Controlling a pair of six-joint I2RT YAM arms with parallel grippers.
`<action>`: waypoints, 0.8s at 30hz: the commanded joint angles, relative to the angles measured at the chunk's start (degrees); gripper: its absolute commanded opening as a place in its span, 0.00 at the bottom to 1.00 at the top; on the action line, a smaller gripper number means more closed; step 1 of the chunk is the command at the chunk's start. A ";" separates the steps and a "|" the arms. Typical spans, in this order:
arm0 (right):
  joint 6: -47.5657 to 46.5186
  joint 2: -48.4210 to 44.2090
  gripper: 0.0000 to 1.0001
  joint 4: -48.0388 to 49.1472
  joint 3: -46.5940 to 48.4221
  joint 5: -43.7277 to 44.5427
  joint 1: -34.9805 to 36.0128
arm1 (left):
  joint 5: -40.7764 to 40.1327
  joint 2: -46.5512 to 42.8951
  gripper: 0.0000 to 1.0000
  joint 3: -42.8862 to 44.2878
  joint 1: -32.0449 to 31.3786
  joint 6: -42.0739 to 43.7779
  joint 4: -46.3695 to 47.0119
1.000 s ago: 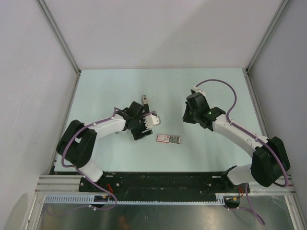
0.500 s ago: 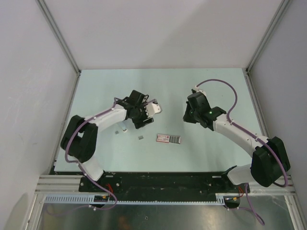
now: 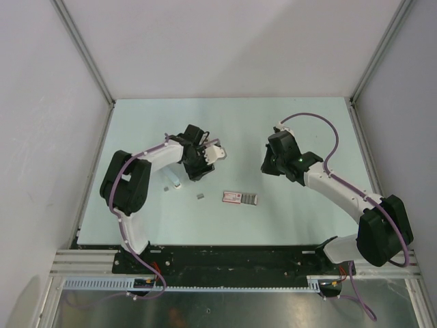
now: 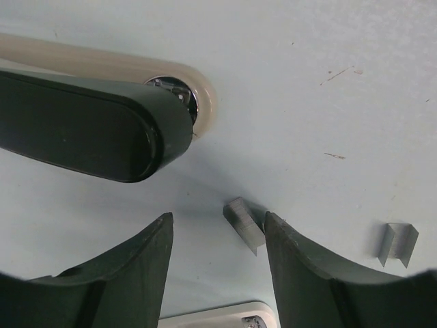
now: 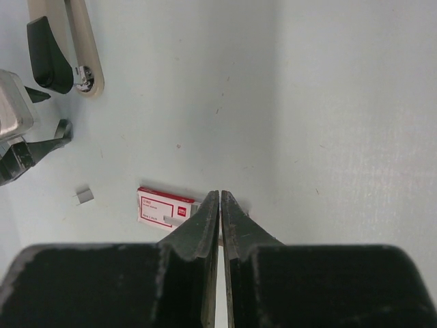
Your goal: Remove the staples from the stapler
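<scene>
The grey strip of staples is at a slant against one finger of my left gripper, so I need to straighten the strip and grip its long sides (image 4: pixel 237 229) before I lift it.
The stapler (image 4: pixel 89 130) lies on the table as a black bar beside a cream bar. It also shows far off in the right wrist view (image 5: pixel 48 48). In the top view my left wrist mostly hides it. My left gripper (image 4: pixel 218 217) is open and hangs just above the table near the stapler (image 3: pixel 199 167). A short grey strip of staples (image 4: pixel 244 220) lies between the fingers, close to the right finger (image 4: pixel 300 266). A second staple piece (image 4: pixel 398 242) lies to the right. My right gripper (image 5: pixel 220 195) is shut and empty, apart at the right (image 3: pixel 270 166).
A red-white-grey packet (image 3: pixel 240 198) lies at mid-table, and shows just past my right fingertips (image 5: pixel 164 207). A loose staple block (image 3: pixel 200 197) lies left of it. A second, pale blue stapler (image 3: pixel 176 183) and another grey bit (image 3: pixel 166 187) lie under my left forearm. Walls enclose the table.
My left gripper has swung back and to the left, away from the packet, uncovering the staple bits on the table. My right arm has not moved.
</scene>
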 commanded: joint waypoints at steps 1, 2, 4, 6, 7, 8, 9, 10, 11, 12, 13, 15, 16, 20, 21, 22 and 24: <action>-0.42 0.04 0.08 1.23 -0.17 -0.81 -0.28 | 2.58 0.75 0.60 2.42 0.29 1.26 -1.63; -0.38 0.07 0.08 1.26 -0.20 -0.83 -0.27 | 2.72 0.81 0.60 2.25 0.29 1.32 -1.77; -0.50 0.03 0.08 1.17 -0.16 -0.83 -0.26 | 2.76 0.68 0.59 1.50 0.29 1.66 -1.86; -0.55 0.15 0.08 1.08 -0.15 -0.80 -0.28 | 2.73 0.45 0.59 0.81 0.29 1.87 -1.91; -0.53 0.17 0.08 1.10 -0.15 -0.83 -0.27 | 2.79 0.26 0.58 0.52 0.29 1.85 -1.91; -0.48 0.31 0.08 1.06 -0.15 -0.84 -0.26 | 2.96 0.04 0.57 0.33 0.29 1.75 -1.96; -0.45 0.42 0.07 1.17 -0.15 -0.89 -0.26 | 3.17 -0.21 0.56 0.19 0.29 1.57 -1.94; -0.39 0.48 0.07 1.27 -0.19 -1.00 -0.26 | 3.33 -0.42 0.54 0.17 0.29 1.39 -1.93; -0.32 0.55 0.07 1.37 -0.17 -1.02 -0.22 | 3.49 -0.61 0.51 0.16 0.25 1.17 -1.93; -0.29 0.59 0.07 1.46 -0.20 -1.07 -0.15 | 3.66 -0.75 0.49 0.11 0.27 1.01 -1.92; -0.22 0.57 0.06 1.51 -0.17 -1.09 -0.16 | 3.83 -0.82 0.48 0.13 0.28 0.89 -1.97; -0.18 0.50 0.06 1.43 -0.17 -1.07 -0.15 | 3.98 -0.83 0.45 0.03 0.29 0.71 -1.96; -0.17 0.43 0.05 1.31 -0.16 -1.05 -0.11 | 3.99 -0.82 0.44 -0.13 0.29 0.65 -1.98; -0.37 0.13 0.04 0.86 -0.15 -0.79 -0.10 | 4.42 -0.57 0.39 -0.89 0.13 -0.13 -2.09; -0.40 0.16 0.04 0.77 -0.15 -0.74 -0.09 | 4.39 -0.51 0.37 -1.08 0.04 -0.43 -2.05; -0.41 0.13 0.03 0.76 -0.15 -0.75 -0.09 | 4.33 -0.48 0.34 -1.34 -0.01 -0.79 -2.03; -0.42 0.11 0.03 0.80 -0.19 -0.87 -0.15 | 4.33 -0.55 0.30 -1.90 -0.11 -1.29 -2.15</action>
